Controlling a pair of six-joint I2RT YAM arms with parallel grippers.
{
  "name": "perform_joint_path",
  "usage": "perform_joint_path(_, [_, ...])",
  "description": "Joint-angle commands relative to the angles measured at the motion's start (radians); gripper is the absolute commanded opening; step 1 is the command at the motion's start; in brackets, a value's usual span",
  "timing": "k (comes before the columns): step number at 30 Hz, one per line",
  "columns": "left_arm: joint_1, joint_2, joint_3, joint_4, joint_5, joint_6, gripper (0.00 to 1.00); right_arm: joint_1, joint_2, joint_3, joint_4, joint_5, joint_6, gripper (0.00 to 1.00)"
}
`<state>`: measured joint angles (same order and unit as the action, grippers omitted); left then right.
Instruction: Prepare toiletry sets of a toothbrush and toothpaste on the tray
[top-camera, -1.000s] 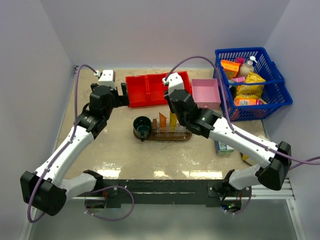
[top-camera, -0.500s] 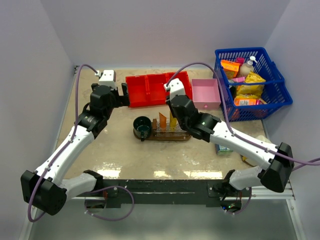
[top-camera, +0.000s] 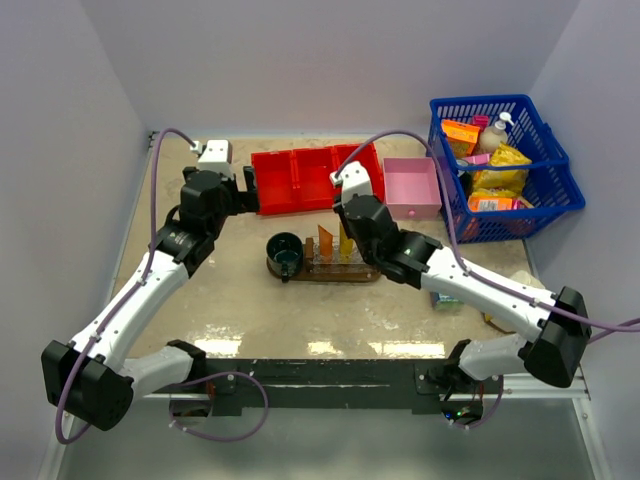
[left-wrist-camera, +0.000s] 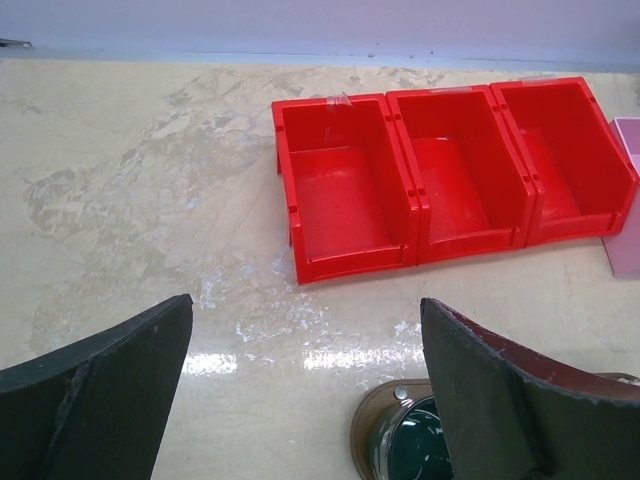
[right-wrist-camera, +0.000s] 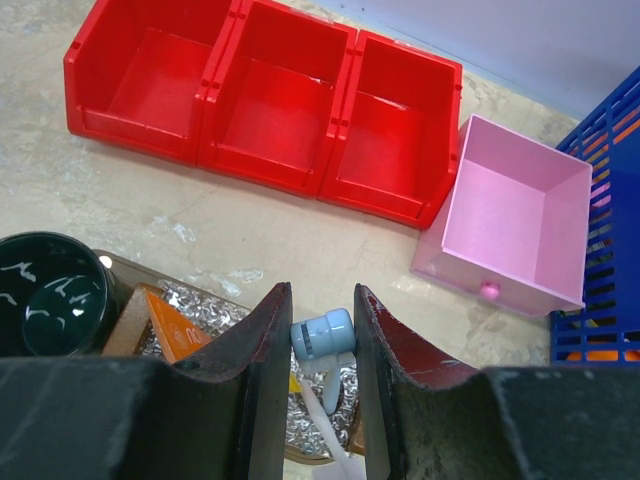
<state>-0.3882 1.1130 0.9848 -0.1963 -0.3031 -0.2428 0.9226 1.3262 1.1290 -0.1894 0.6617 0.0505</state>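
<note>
The robot's right gripper will release the toothbrush on the crinkled foil (top-camera: 354, 257) (right-wrist-camera: 335, 396) next to the yellow toothpaste tube.
The dark brown tray (top-camera: 330, 278) lies mid-table with an orange and a yellow toothpaste tube (top-camera: 326, 242) standing on it beside a dark green cup (top-camera: 284, 252). My right gripper (right-wrist-camera: 321, 292) hangs over the tray's right part, shut on what looks like a toothbrush (right-wrist-camera: 322, 333). Its pale blue head is pinched between the fingers, and its white stem points down at the crinkled foil. The orange tube (right-wrist-camera: 175, 330) shows to the left of the fingers. My left gripper (left-wrist-camera: 306, 303) is open and empty, above the table just beyond the tray's left end (left-wrist-camera: 375, 420).
A red three-compartment bin (top-camera: 300, 180) stands behind the tray, with a pink square box (top-camera: 412, 186) to its right. A blue basket (top-camera: 500, 165) of goods fills the back right corner. A small green packet (top-camera: 447, 296) lies right of the tray.
My right wrist has shifted a little toward the near right, over the tray, with its hold unchanged. The left arm has not moved.
</note>
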Motion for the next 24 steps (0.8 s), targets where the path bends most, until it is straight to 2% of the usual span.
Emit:
perform_joint_path(1, [0.006, 0.002, 0.003, 0.044, 0.004, 0.01, 1.0, -0.001, -0.022, -0.018, 0.064, -0.002, -0.004, 0.0])
perform_joint_path(24, [0.006, 0.024, 0.005, 0.049, 0.018, 0.008, 1.0, 0.001, -0.105, -0.184, 0.237, -0.059, -0.075, 0.0])
